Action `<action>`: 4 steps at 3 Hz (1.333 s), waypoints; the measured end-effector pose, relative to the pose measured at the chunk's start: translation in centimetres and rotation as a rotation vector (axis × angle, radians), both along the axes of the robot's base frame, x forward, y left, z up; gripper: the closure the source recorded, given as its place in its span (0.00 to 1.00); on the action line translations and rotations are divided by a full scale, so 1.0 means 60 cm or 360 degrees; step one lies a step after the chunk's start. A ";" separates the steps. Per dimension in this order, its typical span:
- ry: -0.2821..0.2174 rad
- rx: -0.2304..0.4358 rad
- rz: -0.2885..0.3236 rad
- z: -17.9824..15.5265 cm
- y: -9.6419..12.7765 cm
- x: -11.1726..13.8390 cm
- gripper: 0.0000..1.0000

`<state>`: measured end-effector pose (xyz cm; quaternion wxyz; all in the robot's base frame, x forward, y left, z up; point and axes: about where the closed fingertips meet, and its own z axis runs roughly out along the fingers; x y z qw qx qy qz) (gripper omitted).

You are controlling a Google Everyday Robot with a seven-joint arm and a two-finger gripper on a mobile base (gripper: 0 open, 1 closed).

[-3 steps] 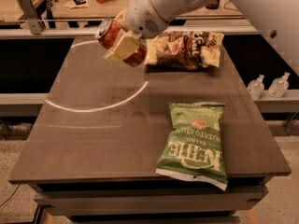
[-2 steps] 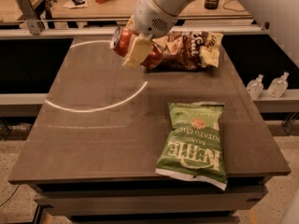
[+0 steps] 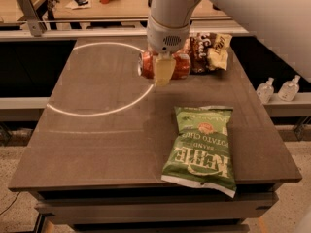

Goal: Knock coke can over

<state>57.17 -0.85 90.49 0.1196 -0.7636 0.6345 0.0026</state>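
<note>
My gripper should set the coke can down and release it on the dark table [image 3: 171,87], at a spot just behind the green chip bag.
The coke can [image 3: 180,66] is red and is held on its side over the far middle of the dark table [image 3: 97,135], just in front of a brown chip bag [image 3: 210,49]. My gripper [image 3: 164,74] comes straight down from the white arm and is shut on the coke can. One pale finger [image 3: 164,68] crosses the can's front; the other finger is hidden behind the can. The can is held above the tabletop.
A green Kettle potato chip bag [image 3: 201,148] lies flat at the front right of the table. A white arc [image 3: 97,113] is marked on the tabletop at left. Two sanitizer bottles [image 3: 265,90] [image 3: 290,87] stand on a ledge at the right.
My gripper has moved right and down with the coke can. The can has turned from tilted to lying sideways, close in front of the brown bag.
</note>
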 end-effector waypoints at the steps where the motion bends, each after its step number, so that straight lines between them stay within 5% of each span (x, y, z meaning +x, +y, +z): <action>1: 0.0020 -0.0185 0.0004 -0.050 -0.025 -0.009 1.00; 3: 0.0074 -0.0309 0.0025 -0.106 -0.038 -0.020 1.00; 4: 0.0069 -0.0306 0.0025 -0.105 -0.038 -0.019 0.83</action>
